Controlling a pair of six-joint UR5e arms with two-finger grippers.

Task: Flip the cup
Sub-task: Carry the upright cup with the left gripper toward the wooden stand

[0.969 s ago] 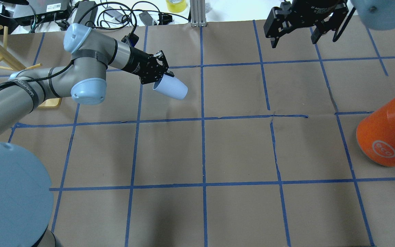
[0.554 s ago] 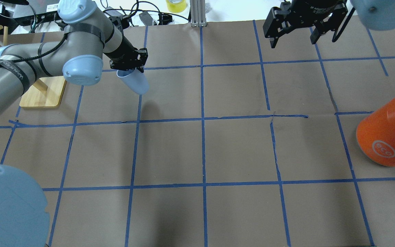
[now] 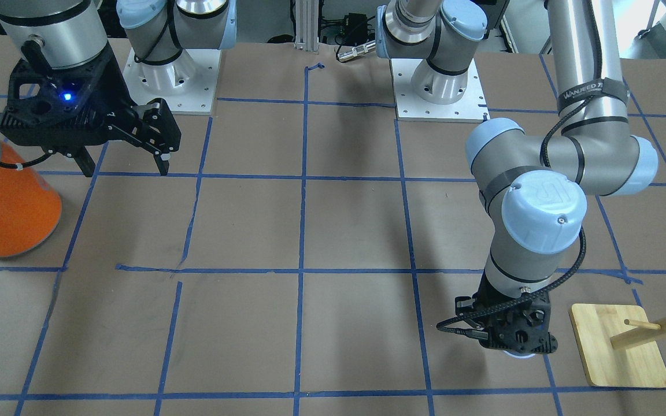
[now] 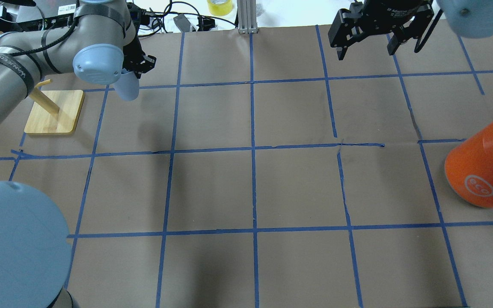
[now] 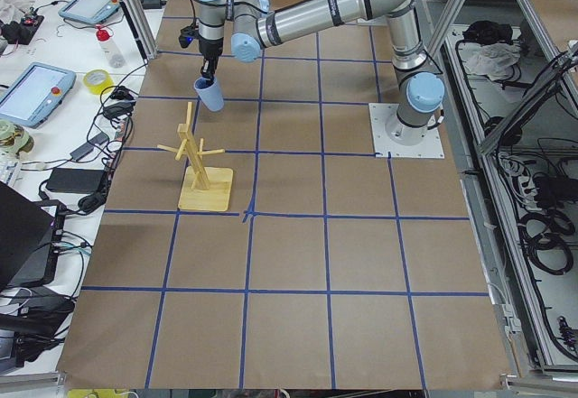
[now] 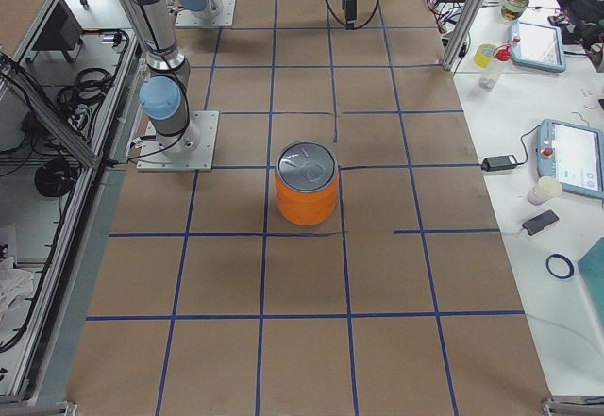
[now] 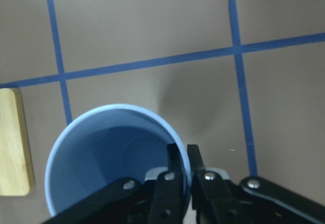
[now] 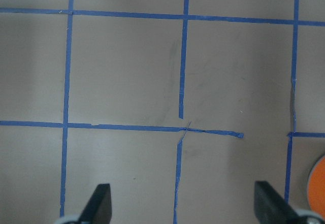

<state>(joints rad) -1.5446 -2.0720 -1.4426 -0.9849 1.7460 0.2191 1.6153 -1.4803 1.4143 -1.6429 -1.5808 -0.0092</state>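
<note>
The robot's left gripper will set the cup down on the brown paper (image 3: 494, 356) (image 7: 163, 116) between the blue tape lines, next to the wooden peg rack.
The cup (image 4: 127, 87) is a pale blue tumbler hanging upright, mouth up, from my left gripper (image 4: 132, 73) above the far left of the table. The left wrist view looks down into its light blue inside (image 7: 101, 158), and the left gripper (image 7: 185, 159) is shut on the rim, one finger inside and one outside. The cup also shows in the exterior left view (image 5: 210, 96); in the front view only a sliver of it (image 3: 519, 354) peeks out under the gripper. My right gripper (image 4: 366, 48) is open and empty, high over the far right of the table, and also shows in the front view (image 3: 125, 166).
A large orange can (image 4: 482, 167) with a silver top stands at the right edge; it also shows in the exterior right view (image 6: 306, 185). A wooden peg rack on a square base (image 4: 56, 111) stands just left of the cup. Brown paper with blue tape lines covers the table (image 4: 255, 184).
My left arm has swung left with the cup in its grip. The cup has turned from tilted sideways to hanging mouth up, near the wooden rack. The right arm has not moved.
</note>
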